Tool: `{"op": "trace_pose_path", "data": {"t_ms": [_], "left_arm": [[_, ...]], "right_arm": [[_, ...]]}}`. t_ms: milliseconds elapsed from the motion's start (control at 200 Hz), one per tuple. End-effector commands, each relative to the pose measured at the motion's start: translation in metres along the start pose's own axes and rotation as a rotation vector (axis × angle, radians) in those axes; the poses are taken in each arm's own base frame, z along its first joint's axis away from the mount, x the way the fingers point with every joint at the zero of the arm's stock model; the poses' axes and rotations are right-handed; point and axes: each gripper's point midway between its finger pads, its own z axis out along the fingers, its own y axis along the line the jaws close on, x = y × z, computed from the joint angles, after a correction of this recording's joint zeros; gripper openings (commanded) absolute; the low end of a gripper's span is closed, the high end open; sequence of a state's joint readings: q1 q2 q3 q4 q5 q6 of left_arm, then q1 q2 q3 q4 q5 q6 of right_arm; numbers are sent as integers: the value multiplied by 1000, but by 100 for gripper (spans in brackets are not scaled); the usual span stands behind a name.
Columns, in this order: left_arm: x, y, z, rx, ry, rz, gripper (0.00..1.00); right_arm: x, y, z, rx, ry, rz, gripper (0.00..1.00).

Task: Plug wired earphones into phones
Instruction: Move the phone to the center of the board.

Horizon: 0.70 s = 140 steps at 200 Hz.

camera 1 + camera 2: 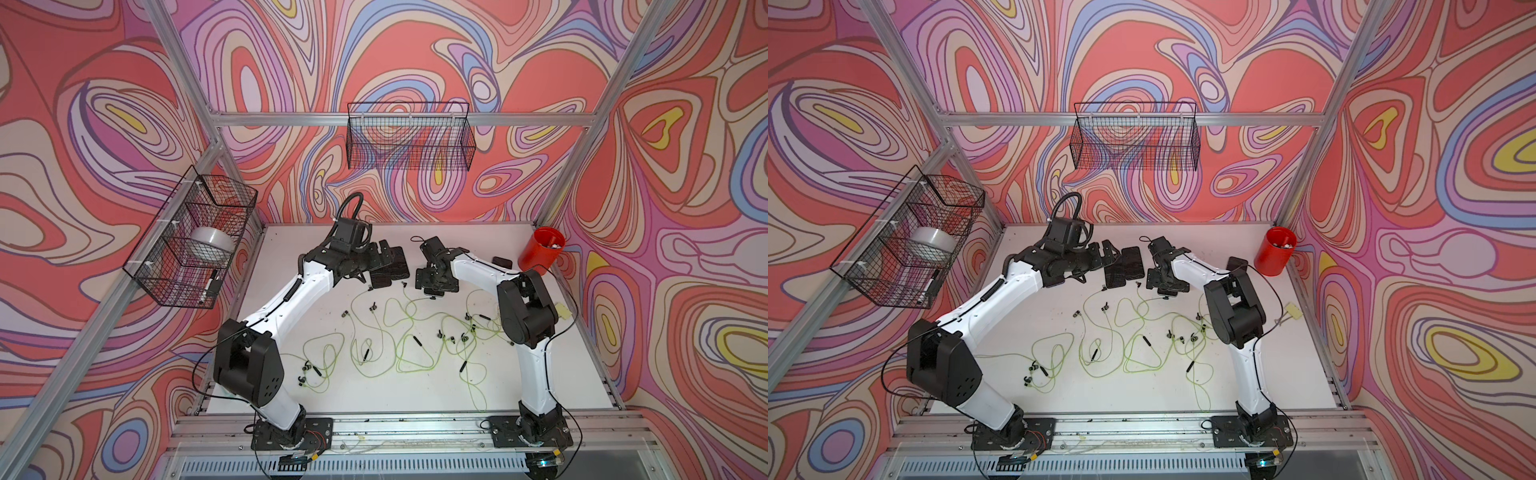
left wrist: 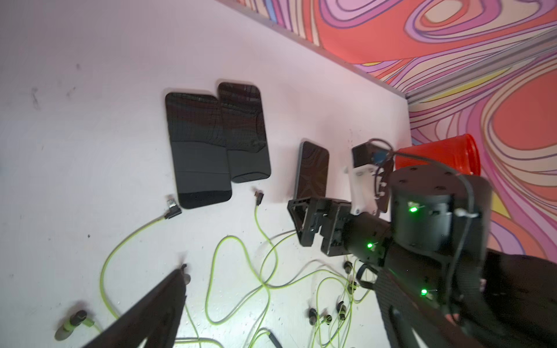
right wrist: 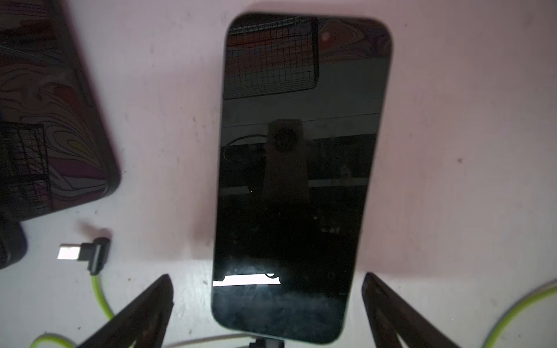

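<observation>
The loose earphone plug (image 1: pixel 404 284) (image 2: pixel 259 197) lies between the two overlapping black phones and my right gripper, and my left gripper needs to close on it.
Several yellow-green wired earphones (image 1: pixel 399 332) lie tangled across the white table in both top views. Two overlapping black phones (image 2: pixel 199 150) lie at the back, with a loose plug (image 2: pixel 172 208) near them. My left gripper (image 2: pixel 278 280) hovers open above the cables, nothing between its fingers (image 2: pixel 162 307). My right gripper (image 3: pixel 266 283) stands open astride the near end of a third phone (image 3: pixel 301 165), its fingers (image 3: pixel 156 301) clear of the phone's sides. A dark plug (image 3: pixel 266 343) sits at that phone's near edge. Another loose plug (image 3: pixel 87 253) lies beside it.
A fourth phone (image 1: pixel 502 262) lies behind the right arm, near a red cup (image 1: pixel 540 249) in the back right corner. A wire basket (image 1: pixel 191 241) with a white bowl hangs on the left wall, another basket (image 1: pixel 409 137) on the back wall. A small yellow pad (image 1: pixel 563 311) lies at the right edge.
</observation>
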State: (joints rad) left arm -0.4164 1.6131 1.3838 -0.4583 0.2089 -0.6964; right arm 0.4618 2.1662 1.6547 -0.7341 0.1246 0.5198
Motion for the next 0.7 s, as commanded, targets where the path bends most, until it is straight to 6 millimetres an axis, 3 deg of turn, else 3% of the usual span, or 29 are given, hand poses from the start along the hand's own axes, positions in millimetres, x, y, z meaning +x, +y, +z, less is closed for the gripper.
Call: {"op": "trace_pose_path", "data": {"t_ms": [0, 195, 331, 496, 696], "left_arm": [[-6, 2, -6, 23, -38, -21, 99], [-18, 9, -10, 44, -58, -42, 98], [-21, 10, -13, 37, -60, -25, 97], [-21, 16, -22, 7, -76, -4, 97], [-18, 14, -25, 21, -71, -17, 97]], "right_arm": [[6, -10, 6, 104, 29, -9, 96], [24, -12, 25, 136, 122, -9, 84], [23, -21, 29, 145, 125, -6, 78], [3, -45, 28, 126, 93, -26, 69], [-29, -71, 37, 74, 67, -109, 64]]}}
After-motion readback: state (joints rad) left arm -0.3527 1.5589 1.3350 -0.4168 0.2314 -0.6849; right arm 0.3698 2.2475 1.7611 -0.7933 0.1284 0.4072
